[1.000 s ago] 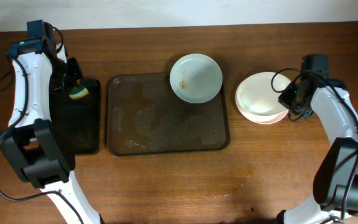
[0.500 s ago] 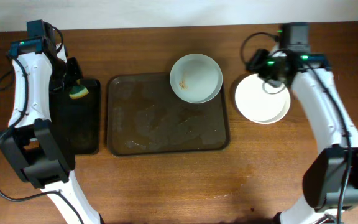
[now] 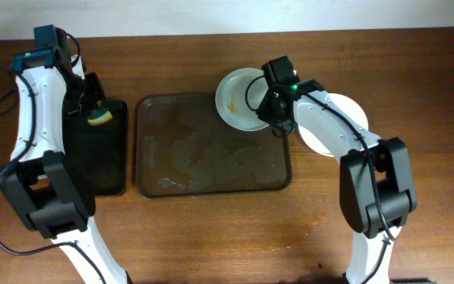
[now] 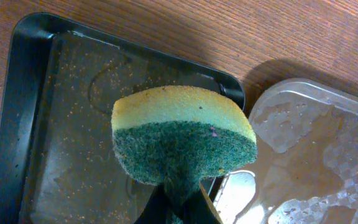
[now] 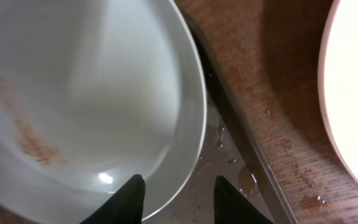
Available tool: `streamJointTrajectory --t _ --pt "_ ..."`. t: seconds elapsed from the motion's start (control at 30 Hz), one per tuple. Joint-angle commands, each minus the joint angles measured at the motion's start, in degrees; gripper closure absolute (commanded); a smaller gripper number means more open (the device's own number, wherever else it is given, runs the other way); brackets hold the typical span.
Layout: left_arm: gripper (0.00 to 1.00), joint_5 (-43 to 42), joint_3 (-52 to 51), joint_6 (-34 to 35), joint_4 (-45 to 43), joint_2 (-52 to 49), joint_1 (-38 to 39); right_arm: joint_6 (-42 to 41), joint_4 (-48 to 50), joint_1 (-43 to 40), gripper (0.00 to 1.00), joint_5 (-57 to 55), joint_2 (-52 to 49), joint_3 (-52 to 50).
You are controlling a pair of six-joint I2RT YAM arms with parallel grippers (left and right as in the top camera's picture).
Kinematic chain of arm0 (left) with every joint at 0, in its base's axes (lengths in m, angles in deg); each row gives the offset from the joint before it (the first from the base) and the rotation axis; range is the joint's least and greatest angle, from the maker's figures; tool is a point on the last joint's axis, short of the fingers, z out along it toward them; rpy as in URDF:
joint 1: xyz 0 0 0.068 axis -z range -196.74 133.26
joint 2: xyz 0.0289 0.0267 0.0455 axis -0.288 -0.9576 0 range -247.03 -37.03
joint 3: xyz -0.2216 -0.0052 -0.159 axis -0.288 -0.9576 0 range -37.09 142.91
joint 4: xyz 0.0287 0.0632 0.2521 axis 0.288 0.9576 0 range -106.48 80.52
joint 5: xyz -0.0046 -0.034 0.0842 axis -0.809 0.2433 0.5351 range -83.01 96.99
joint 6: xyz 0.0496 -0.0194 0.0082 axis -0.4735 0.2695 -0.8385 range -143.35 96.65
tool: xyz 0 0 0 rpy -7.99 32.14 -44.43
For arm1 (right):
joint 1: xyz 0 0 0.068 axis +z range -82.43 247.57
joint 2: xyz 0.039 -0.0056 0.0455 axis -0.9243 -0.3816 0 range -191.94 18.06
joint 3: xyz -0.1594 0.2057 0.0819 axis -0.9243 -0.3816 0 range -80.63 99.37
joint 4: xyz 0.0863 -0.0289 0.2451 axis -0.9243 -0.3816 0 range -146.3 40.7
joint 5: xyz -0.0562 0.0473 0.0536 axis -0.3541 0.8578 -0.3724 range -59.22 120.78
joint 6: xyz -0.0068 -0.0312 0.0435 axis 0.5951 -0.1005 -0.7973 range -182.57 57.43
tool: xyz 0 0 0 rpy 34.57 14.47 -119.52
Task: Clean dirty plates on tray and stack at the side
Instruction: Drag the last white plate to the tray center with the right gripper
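Observation:
The dirty plate sticks out over the tray's far edge, so the robot's right gripper should grab the plate's rim (image 5: 178, 191) and pull it inward before the left gripper scrubs.
A pale dirty bowl-like plate (image 3: 243, 99) with brown smears sits at the far right corner of the dark wet tray (image 3: 195, 158). My right gripper (image 3: 272, 113) is open over the plate's right rim (image 5: 191, 112), one finger inside the rim and one outside. A clean white plate (image 3: 345, 126) lies on the table right of the tray, and its edge shows in the right wrist view (image 5: 353, 93). My left gripper (image 3: 93, 106) is shut on a yellow-green sponge (image 4: 182, 140) above the black tray (image 4: 61, 143) at the left.
The black side tray (image 3: 97, 158) lies left of the main tray. The wet main tray lies beside it in the left wrist view. Water drops sit on the main tray's edge (image 5: 229, 155).
My right arm has swung left from the clean white plate to the dirty plate's right rim. The left arm and sponge have not moved.

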State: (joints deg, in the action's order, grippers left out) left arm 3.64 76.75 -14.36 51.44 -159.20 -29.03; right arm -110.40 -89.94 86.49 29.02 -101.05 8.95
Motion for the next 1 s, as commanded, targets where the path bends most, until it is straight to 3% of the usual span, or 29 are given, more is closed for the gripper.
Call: streamJointTrajectory --t 0.0,0.07,0.2,0.43,0.5,0.6,0.67,0.8,0.97 --pt "0.99 0.2 0.6 -0.9 -0.1 0.2 0.2 -2.7 0.0 0.3 0.67 -0.3 -3.6 0.4" --pt "1.00 0.2 0.6 -0.9 -0.1 0.2 0.2 -2.6 0.0 0.3 0.71 2.6 -5.1 0.4" --pt "1.00 0.2 0.6 -0.9 -0.1 0.2 0.2 -2.0 -1.7 1.2 0.88 5.8 -5.1 0.4" --pt "0.99 0.2 0.6 -0.9 0.0 0.2 0.2 3.6 -9.3 5.3 0.90 13.6 -4.8 0.4" --pt "1.00 0.2 0.6 -0.9 0.2 0.2 0.2 5.0 -9.3 5.8 0.81 13.6 -4.5 0.7" --pt "1.00 0.2 0.6 -0.9 0.3 0.2 0.2 10.1 -10.9 5.4 0.51 12.0 -2.2 4.0" --pt "0.99 0.2 0.6 -0.9 0.3 0.2 0.2 12.7 -12.3 4.9 0.41 8.7 -1.8 7.2" --pt "0.99 0.2 0.6 -0.9 0.3 0.2 0.2 24.5 -6.0 4.2 0.35 8.6 -2.8 8.3" --pt "0.99 0.2 0.6 -0.9 0.3 0.2 0.2 23.4 -2.2 3.1 0.36 8.2 -8.0 8.3"
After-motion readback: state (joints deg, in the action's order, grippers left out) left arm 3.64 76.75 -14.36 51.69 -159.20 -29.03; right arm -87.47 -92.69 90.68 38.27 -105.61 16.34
